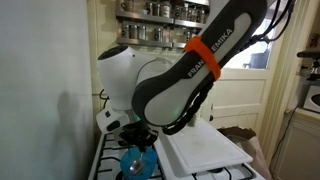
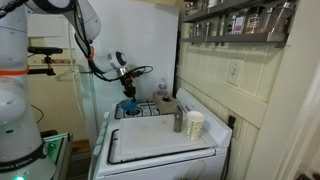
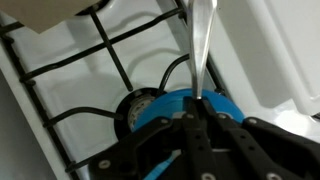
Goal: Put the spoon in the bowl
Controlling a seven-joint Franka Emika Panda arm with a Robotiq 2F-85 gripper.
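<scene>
The robot's gripper should release the silvery spoon inside the blue bowl on the stove (image 1: 142,157) (image 3: 183,118), next to the white board.
In the wrist view my gripper (image 3: 196,118) is shut on the silvery spoon (image 3: 201,45), whose slim handle runs up from between the fingers. The bright blue bowl (image 3: 160,103) sits right under the fingers on a stove burner, mostly hidden by them. In an exterior view the gripper (image 1: 137,133) hangs just above the blue bowl (image 1: 138,163) at the stove's near corner. In another exterior view the gripper (image 2: 126,88) is above the blue bowl (image 2: 128,105) at the back of the stove. The spoon is plainly visible in one exterior view, held over the blue bowl, but hard to make out in the other.
A white board (image 2: 160,141) covers the stove's front half, also seen in an exterior view (image 1: 205,150). A metal cylinder (image 2: 178,121) and a white cup (image 2: 194,125) stand by the wall. Black grates (image 3: 110,55) cross the white stovetop. A spice shelf (image 1: 160,12) hangs behind.
</scene>
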